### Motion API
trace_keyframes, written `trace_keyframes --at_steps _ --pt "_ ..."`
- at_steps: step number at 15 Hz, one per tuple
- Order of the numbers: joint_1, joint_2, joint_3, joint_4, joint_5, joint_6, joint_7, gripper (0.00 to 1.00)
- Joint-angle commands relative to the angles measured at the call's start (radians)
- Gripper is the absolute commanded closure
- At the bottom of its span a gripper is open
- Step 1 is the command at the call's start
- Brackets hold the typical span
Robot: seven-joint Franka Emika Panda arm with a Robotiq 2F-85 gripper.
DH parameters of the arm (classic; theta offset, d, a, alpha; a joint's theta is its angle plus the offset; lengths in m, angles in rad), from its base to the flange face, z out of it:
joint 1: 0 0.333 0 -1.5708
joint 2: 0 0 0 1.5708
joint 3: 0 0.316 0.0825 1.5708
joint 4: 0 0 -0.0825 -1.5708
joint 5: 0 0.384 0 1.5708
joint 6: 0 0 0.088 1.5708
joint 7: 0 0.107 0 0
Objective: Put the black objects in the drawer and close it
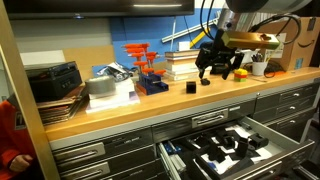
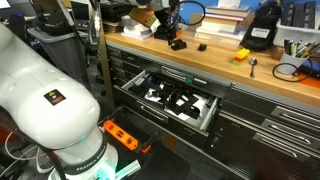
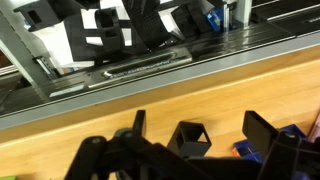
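My gripper is going to close next on the sides [image 1: 191, 86] [image 3: 189, 139] of the small black hollow cube, the one nearer the front edge of the counter.
A small black hollow cube [image 3: 190, 138] sits on the wooden counter between my open fingers in the wrist view. My gripper [image 3: 195, 120] is open and empty, hovering low over the counter [image 1: 215, 70] [image 2: 172, 30]. Two small black pieces [image 1: 190, 87] [image 1: 205, 82] lie on the counter beside the gripper in an exterior view; one also shows in an exterior view [image 2: 178, 43]. The wide grey drawer [image 1: 165, 155] [image 2: 215, 108] is pulled open below the counter. It holds loose black parts among white sheets. Its side rails show in the wrist view [image 3: 140, 70].
An orange rack [image 1: 145, 60], stacked books [image 1: 180, 65], a silver roll [image 1: 100, 87] and a black radio-like box [image 1: 55, 80] stand on the counter. A cup of pens [image 1: 258, 68] is near the gripper. A blue item [image 3: 250, 150] lies by one finger. An orange spirit level [image 2: 125, 135] lies by the robot's base.
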Motion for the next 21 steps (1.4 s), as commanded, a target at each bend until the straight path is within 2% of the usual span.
trace_keyframes --at_steps 1,5,9,13,16,20,21 --pt "0.030 0.034 0.011 0.071 0.049 -0.001 0.001 0.00" --pt "0.047 0.120 0.024 0.155 0.087 0.042 0.031 0.00" --pt "0.020 0.245 0.034 0.243 0.037 0.124 0.106 0.00" --pt "-0.003 0.383 0.016 0.337 -0.090 0.163 0.229 0.00" --pt "-0.002 0.468 -0.013 0.400 -0.235 0.159 0.356 0.00" --pt "0.026 0.551 -0.061 0.486 -0.411 0.107 0.510 0.00" --pt "0.063 0.566 -0.101 0.504 -0.418 0.089 0.517 0.00"
